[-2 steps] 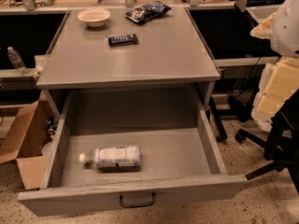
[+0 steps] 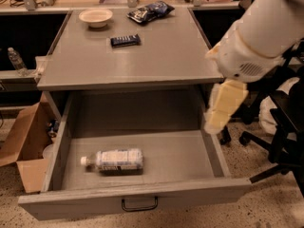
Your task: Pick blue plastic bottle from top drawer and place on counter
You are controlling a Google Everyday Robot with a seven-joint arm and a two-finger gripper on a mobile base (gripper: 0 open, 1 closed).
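The blue plastic bottle's bottom end (image 2: 135, 159), opposite its white cap, is the next place my gripper should go to and close on.
The blue plastic bottle (image 2: 114, 160) lies on its side in the front left part of the open top drawer (image 2: 142, 201), white cap pointing left. The drawer is pulled fully out, its black handle at the front. The counter (image 2: 166, 56) is the grey tabletop above it. My gripper (image 2: 216, 122) hangs from the white arm (image 2: 259, 37) over the drawer's right wall. It is well to the right of the bottle, above it, and holds nothing.
On the counter stand a white bowl (image 2: 96, 17), a flat dark blue snack bar (image 2: 125, 40) and a dark chip bag (image 2: 149, 11) at the back. An open cardboard box (image 2: 23, 146) sits left of the drawer. A black office chair (image 2: 285, 127) stands at the right.
My arm and gripper have swung left and down, from beside the table to over the drawer's right wall. The bottle has not moved.
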